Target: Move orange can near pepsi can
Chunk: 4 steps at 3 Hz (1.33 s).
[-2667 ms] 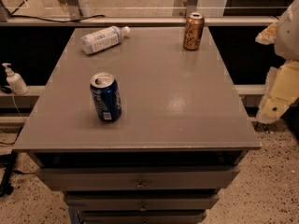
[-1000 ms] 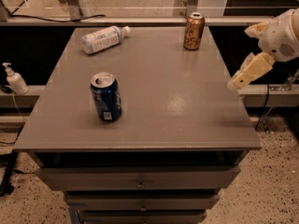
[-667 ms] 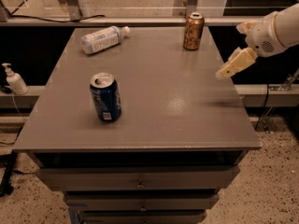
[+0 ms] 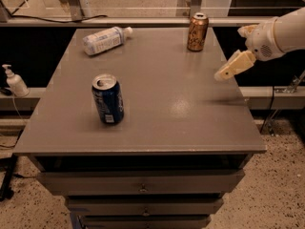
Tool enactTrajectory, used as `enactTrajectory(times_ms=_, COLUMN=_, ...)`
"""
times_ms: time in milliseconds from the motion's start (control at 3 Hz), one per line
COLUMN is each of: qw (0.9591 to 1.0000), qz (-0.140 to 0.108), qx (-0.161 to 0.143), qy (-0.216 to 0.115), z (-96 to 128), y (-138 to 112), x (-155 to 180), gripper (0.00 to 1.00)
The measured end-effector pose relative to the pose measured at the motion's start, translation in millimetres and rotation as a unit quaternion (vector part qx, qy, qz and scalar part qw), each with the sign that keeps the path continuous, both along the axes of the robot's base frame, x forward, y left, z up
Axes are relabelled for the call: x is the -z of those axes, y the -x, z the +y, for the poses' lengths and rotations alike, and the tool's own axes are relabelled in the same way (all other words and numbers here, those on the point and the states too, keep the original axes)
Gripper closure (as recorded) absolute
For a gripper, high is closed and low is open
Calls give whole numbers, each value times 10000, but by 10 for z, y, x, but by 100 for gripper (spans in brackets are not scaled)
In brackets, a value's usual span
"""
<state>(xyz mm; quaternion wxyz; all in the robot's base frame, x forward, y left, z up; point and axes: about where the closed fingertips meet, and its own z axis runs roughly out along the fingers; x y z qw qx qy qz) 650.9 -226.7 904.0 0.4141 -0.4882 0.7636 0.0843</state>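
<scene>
I should next move my gripper to the orange can at the table's far corner and close it around the can's middle (image 4: 197, 34).
The orange can (image 4: 197, 31) stands upright at the far right corner of the grey table (image 4: 157, 104). The pepsi can (image 4: 107, 99) stands upright left of the middle, toward the front. My gripper (image 4: 230, 54) hangs above the table's right edge, to the right of the orange can and a little nearer the front, apart from it. Its fingers (image 4: 234, 65) are spread and hold nothing.
A clear plastic bottle (image 4: 105, 38) lies on its side at the far left of the table. A white pump bottle (image 4: 15, 81) stands on a ledge off the left side. Drawers (image 4: 143, 187) sit under the tabletop. A rail runs behind the table.
My arm has come in from higher at the table's right side, moving down and to the left over the right edge, closer to the orange can. The cans have not moved.
</scene>
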Motion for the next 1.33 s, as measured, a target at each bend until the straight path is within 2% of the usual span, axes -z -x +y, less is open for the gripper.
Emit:
enactTrajectory(times_ms=333, qw=9981, qz=-104, qx=206, qy=-563, z=38, y=-362, x=168, gripper=0)
enactTrajectory(times_ms=667, qw=9916, qz=-291, qx=460, qy=-1174, z=7, y=-813, x=270, gripper=0)
enactTrajectory(times_ms=1000, qw=9805, qz=-598, qx=686, qy=-1743, z=-14, y=-1241, x=280, gripper=0)
enactTrajectory(times_ms=1333, qw=9694, qz=-897, qx=736, qy=-2162, z=116, y=-1638, x=251, gripper=0)
